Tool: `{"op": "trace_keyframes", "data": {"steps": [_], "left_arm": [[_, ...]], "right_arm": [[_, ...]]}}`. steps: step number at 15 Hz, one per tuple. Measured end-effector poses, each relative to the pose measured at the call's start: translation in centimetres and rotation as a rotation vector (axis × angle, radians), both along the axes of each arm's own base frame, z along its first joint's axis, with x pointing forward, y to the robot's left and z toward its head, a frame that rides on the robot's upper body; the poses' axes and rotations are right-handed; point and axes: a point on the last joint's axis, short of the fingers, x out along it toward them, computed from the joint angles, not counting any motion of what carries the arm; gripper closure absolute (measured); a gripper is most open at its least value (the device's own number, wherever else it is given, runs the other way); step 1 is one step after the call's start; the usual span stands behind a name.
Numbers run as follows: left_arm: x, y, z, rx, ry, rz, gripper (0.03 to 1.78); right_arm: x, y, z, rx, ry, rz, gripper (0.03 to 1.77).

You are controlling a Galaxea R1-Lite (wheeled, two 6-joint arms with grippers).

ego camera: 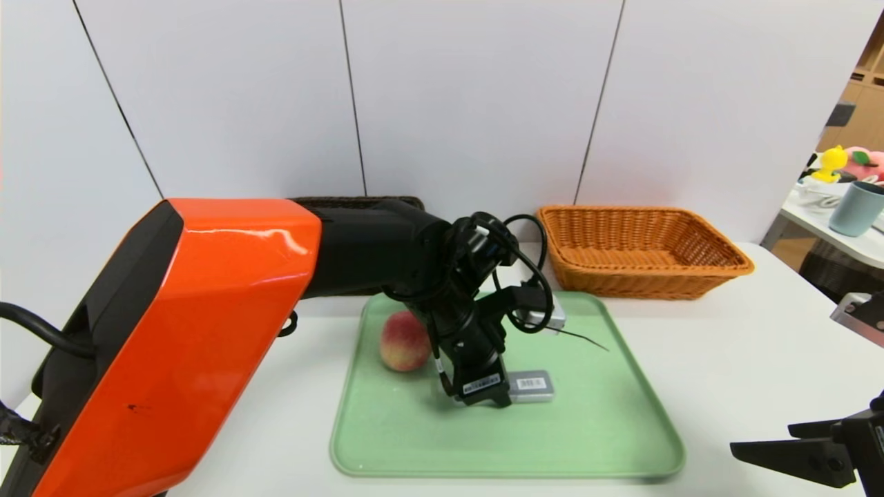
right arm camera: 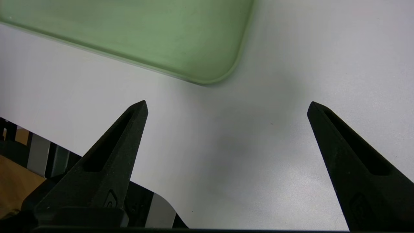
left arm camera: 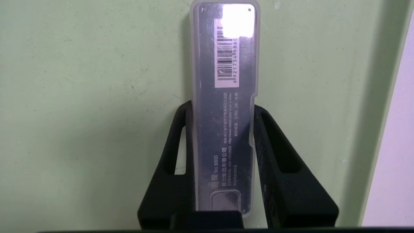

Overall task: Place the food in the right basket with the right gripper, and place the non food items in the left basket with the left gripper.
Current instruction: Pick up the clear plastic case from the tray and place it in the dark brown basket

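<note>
The robot's left gripper needs to release the slim grey case inside the dark brown basket (ego camera: 362,251), along the basket's near side.
On the green tray (ego camera: 594,428) lies the slim grey case (ego camera: 533,385) with a barcode label (left arm camera: 226,51). My left gripper (ego camera: 487,397) (left arm camera: 221,108) points down over it, its black jaws pressed against both long edges of the case. The peach (ego camera: 404,340) rests on the tray just left of that arm. The left arm's pale grey wrist camera sits behind the arm's cables, partly hidden. The dark brown left basket (ego camera: 359,202) shows only a rim behind the arm. The orange right basket (ego camera: 642,252) stands at the back right. My right gripper (ego camera: 760,440) (right arm camera: 226,105) hangs open over bare table.
The orange shell of the left arm (ego camera: 186,331) fills the near left. A side table with a blue cup (ego camera: 856,207) and toys stands at the far right. In the right wrist view the tray's corner (right arm camera: 207,79) and the table's front edge (right arm camera: 106,155) show.
</note>
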Motion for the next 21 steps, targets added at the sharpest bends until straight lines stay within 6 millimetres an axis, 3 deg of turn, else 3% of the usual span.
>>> {"op": "trace_keyframes", "data": {"steps": [5, 9, 11, 15, 17, 21], "left_arm": [[-0.3, 0.5, 1.6, -0.025, -0.028, 0.005, 1.26], [-1.2, 2.7, 6.6, -0.109, -0.119, 0.025, 1.26], [-1.2, 4.8, 9.4, -0.155, -0.183, 0.063, 1.26], [1.6, 10.0, 12.7, -0.242, -0.337, 0.203, 1.26], [3.2, 12.3, 13.3, -0.254, -0.412, 0.253, 1.26], [6.1, 16.9, 12.8, -0.219, -0.457, 0.362, 1.26]], "right_arm": [[-0.3, 0.0, 0.0, 0.001, -0.007, 0.000, 0.09], [-0.4, 0.0, 0.0, 0.002, -0.009, 0.001, 0.09], [-0.4, 0.0, 0.0, 0.002, -0.008, 0.000, 0.09], [-0.6, 0.0, 0.0, 0.002, -0.010, 0.003, 0.09], [-0.7, 0.0, -0.1, 0.002, -0.011, 0.001, 0.09], [-0.8, -0.1, -0.4, 0.002, 0.000, 0.001, 0.09]]}}
